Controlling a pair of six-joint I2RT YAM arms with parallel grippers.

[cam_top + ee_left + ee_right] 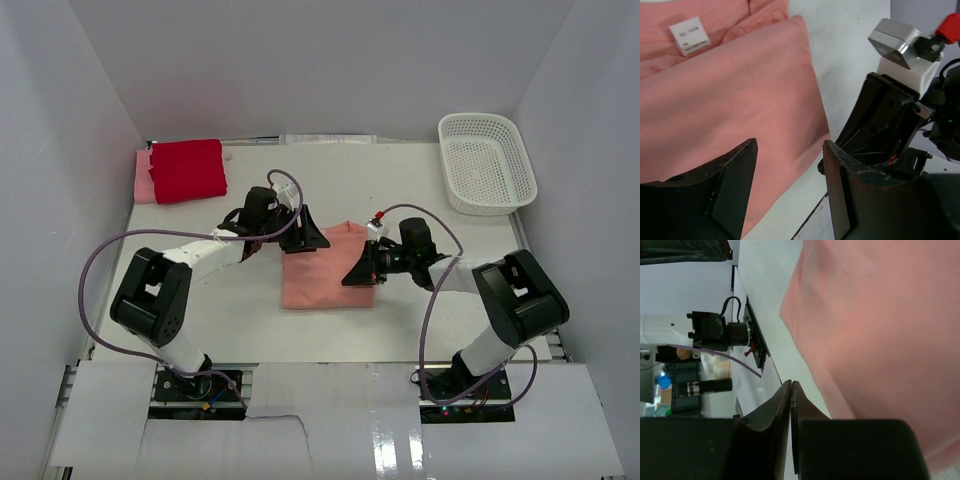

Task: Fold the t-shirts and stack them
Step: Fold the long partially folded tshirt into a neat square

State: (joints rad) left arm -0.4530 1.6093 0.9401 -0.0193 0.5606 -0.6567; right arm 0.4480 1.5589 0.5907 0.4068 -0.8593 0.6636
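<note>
The robot's left gripper needs to next grab the salmon t-shirt's side edge [286, 257] near the t-shirt's collar, on the side away from the right gripper.
A salmon t-shirt [325, 270] lies folded into a rectangle in the middle of the table. In the left wrist view it [725, 105] shows its white neck label [689, 36]. My left gripper [310, 232] is open and empty, over the shirt's far edge; in its own view [790, 145] the jaws stand wide apart above the cloth's corner. My right gripper [358, 272] is shut with nothing between the jaws, at the shirt's right edge; in its own view [790, 384] the shirt [880, 330] lies just beside the tips. A folded red shirt [188, 168] lies on a folded pink shirt [143, 180] at the back left.
A white perforated basket [487, 162] stands at the back right. White walls enclose the table on three sides. The two grippers face each other closely across the shirt's right half; the right gripper's body [885, 125] fills the right of the left wrist view.
</note>
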